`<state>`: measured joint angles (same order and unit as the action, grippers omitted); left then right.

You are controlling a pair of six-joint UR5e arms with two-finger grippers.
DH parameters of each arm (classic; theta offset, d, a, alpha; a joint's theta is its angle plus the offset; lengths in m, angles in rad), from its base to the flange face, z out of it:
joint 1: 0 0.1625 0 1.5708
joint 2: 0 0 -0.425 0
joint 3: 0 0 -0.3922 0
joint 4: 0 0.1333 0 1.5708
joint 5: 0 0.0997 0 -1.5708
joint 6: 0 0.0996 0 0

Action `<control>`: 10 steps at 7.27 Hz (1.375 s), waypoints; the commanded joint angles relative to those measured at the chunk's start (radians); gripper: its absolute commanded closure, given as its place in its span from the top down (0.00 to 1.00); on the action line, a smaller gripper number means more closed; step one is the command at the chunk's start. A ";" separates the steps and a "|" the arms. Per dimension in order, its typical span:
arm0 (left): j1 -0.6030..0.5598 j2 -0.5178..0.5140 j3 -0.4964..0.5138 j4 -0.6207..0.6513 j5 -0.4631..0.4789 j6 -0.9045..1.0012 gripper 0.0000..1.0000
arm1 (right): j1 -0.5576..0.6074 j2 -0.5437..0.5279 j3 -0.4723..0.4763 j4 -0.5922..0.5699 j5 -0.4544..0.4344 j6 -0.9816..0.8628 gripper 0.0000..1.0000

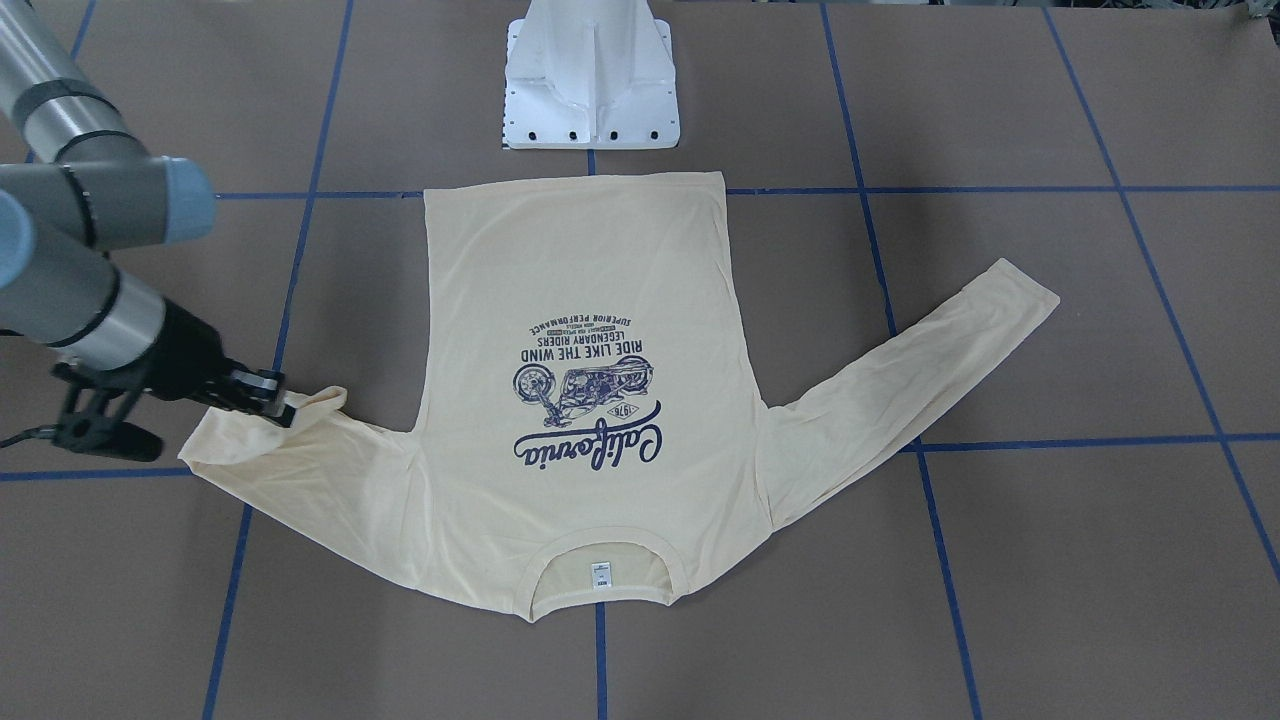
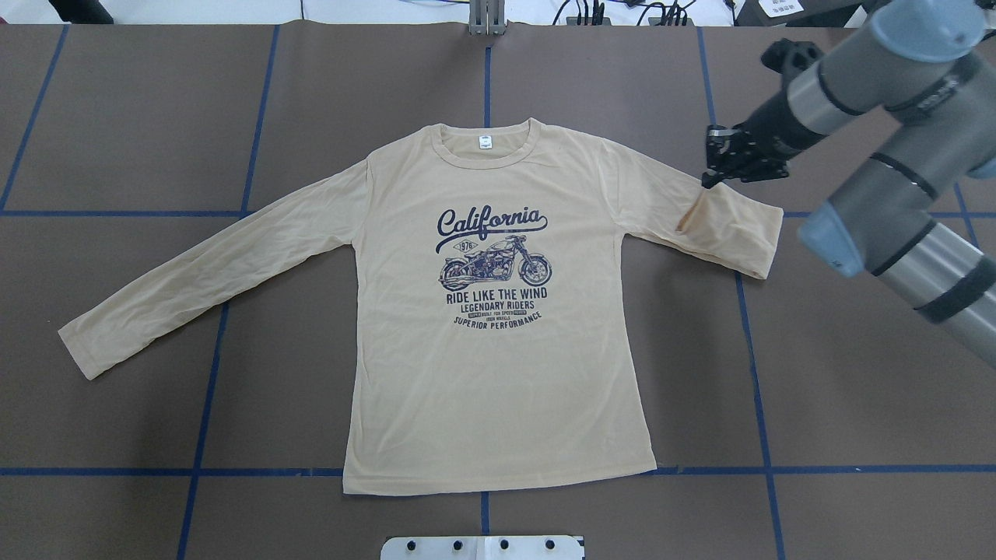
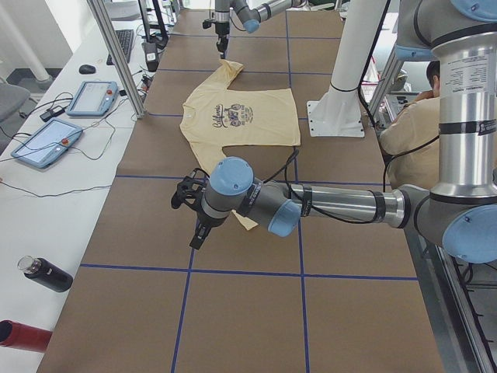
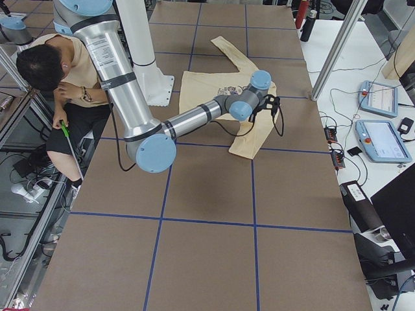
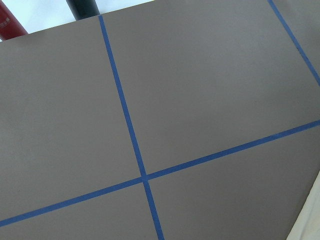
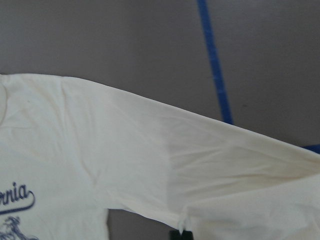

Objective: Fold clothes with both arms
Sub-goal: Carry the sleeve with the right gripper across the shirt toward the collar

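Observation:
Next, my right gripper lets go of the doubled-back sleeve's end on the shirt's chest (image 1: 729, 463) beside the flat sleeve's seam.
The cream-yellow shirt (image 2: 498, 373) lies flat and print side up on the brown table, collar away from the robot. One sleeve (image 2: 202, 268) lies stretched out flat. The other sleeve (image 2: 724, 225) is doubled back on itself. My right gripper (image 2: 712, 177) is at that sleeve's upper edge, shut on a pinch of the fabric; it also shows in the front view (image 1: 278, 403). The right wrist view shows the sleeve (image 6: 210, 165) close up. My left gripper (image 3: 198, 233) shows only in the left side view, raised near the flat sleeve's end; I cannot tell whether it is open or shut.
The white pedestal base (image 1: 590, 90) stands just past the shirt's hem. Blue tape lines (image 5: 125, 107) cross the table. Two tablets (image 3: 93, 97) and two bottles (image 3: 46, 273) lie on the side bench. A seated person (image 4: 52, 71) is behind the robot.

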<state>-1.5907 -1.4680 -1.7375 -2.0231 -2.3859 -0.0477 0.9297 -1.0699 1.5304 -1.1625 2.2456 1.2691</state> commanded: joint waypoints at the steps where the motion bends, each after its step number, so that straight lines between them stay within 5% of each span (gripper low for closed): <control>1: 0.000 0.000 0.009 -0.022 0.001 0.000 1.00 | -0.138 0.276 -0.120 -0.042 -0.246 0.149 0.00; 4: 0.000 0.000 0.009 -0.022 -0.001 0.000 1.00 | -0.152 0.451 -0.207 -0.040 -0.279 0.147 0.00; 6: 0.000 0.000 0.007 -0.023 0.001 0.002 1.00 | -0.265 0.647 -0.426 -0.031 -0.473 0.153 0.00; 8: 0.000 0.000 0.006 -0.031 0.001 0.002 1.00 | -0.320 0.697 -0.533 0.030 -0.550 0.150 0.00; 10: 0.000 0.000 0.007 -0.048 0.001 0.002 1.00 | -0.345 0.816 -0.718 0.086 -0.574 0.151 0.11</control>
<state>-1.5907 -1.4682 -1.7304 -2.0630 -2.3855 -0.0460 0.6030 -0.3187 0.9131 -1.1064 1.6905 1.4201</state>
